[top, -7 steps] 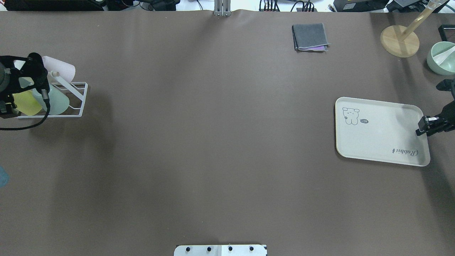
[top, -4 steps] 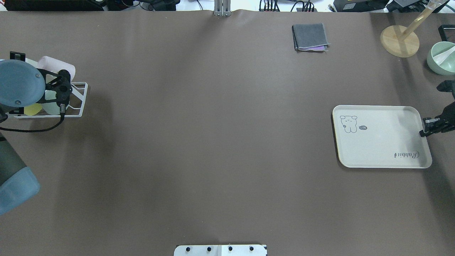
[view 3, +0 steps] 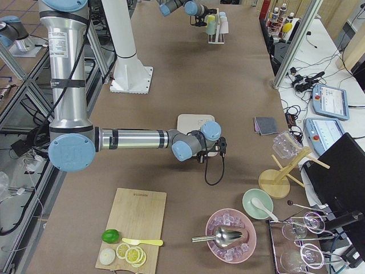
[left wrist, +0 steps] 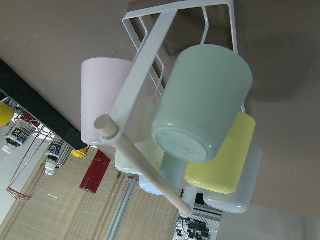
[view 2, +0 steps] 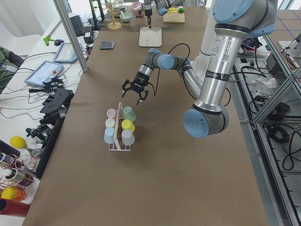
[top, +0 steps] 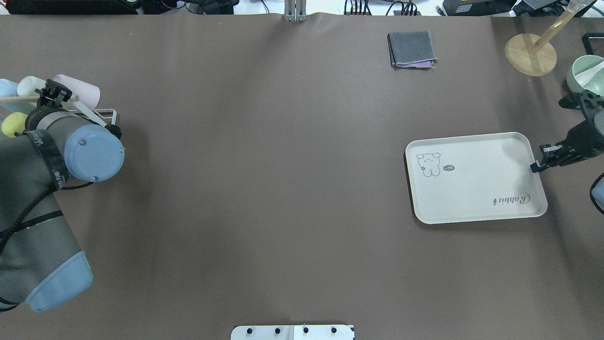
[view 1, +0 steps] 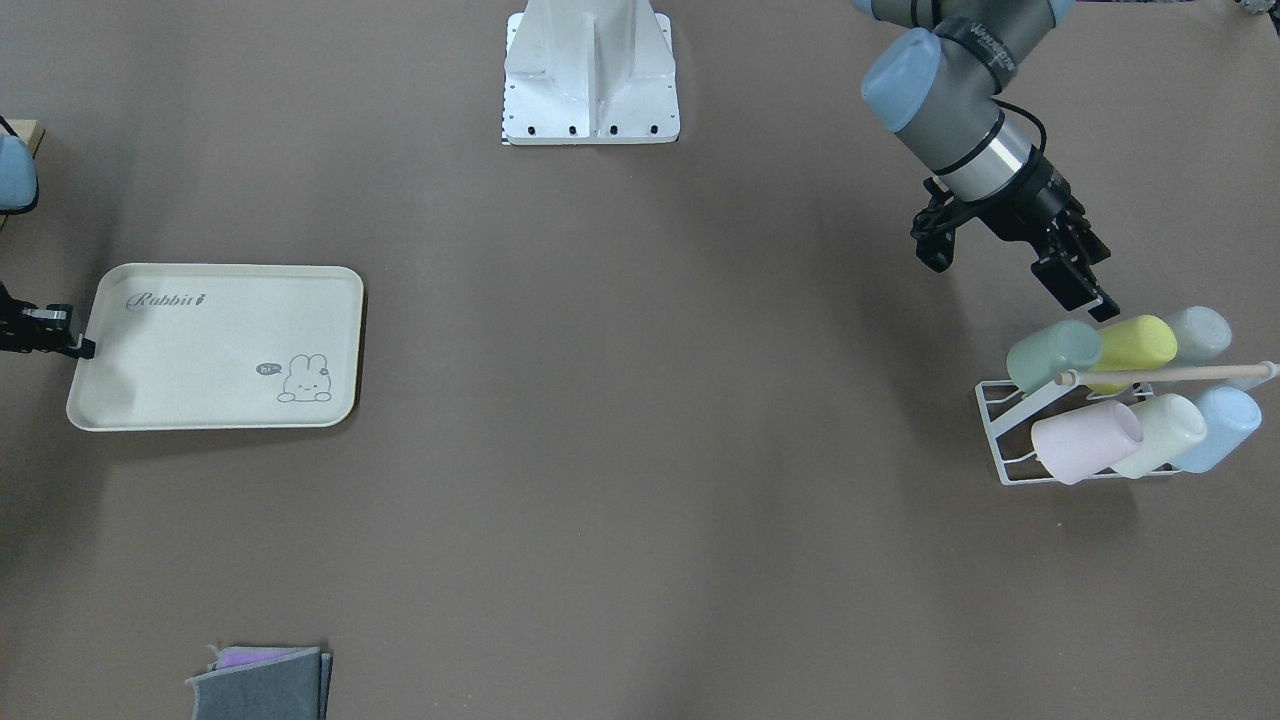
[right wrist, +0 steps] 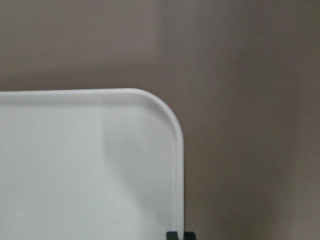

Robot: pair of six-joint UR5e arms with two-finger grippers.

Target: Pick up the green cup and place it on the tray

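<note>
I need to release the cream tray on the bare table just off the white mount's wide edge (view 1: pixel 603 326) with my right gripper.
The green cup (view 1: pixel 1053 355) lies on its side at the near-right end of a white wire rack (view 1: pixel 1000 440), base toward my left wrist camera (left wrist: pixel 200 105). My left gripper (view 1: pixel 1090 300) hangs open and empty just above and behind that cup, not touching it. The cream tray (top: pixel 472 189) with the "Rabbit" script lies flat at the table's right. My right gripper (top: pixel 535 166) is shut on the tray's right rim; its fingertips (right wrist: pixel 177 234) show at the rim in the right wrist view.
The rack also holds pink (view 1: pixel 1085 440), yellow (view 1: pixel 1135 345), pale grey-blue, white and light blue cups under a wooden bar. A folded grey cloth (top: pixel 411 48), a wooden stand (top: pixel 531 54) and a green bowl (top: pixel 585 75) sit at the table's far edge.
My right gripper has dragged the tray leftward, toward the table's middle, turning it slightly. My left arm has swung over the rack and its gripper has come down slightly toward the cups.
</note>
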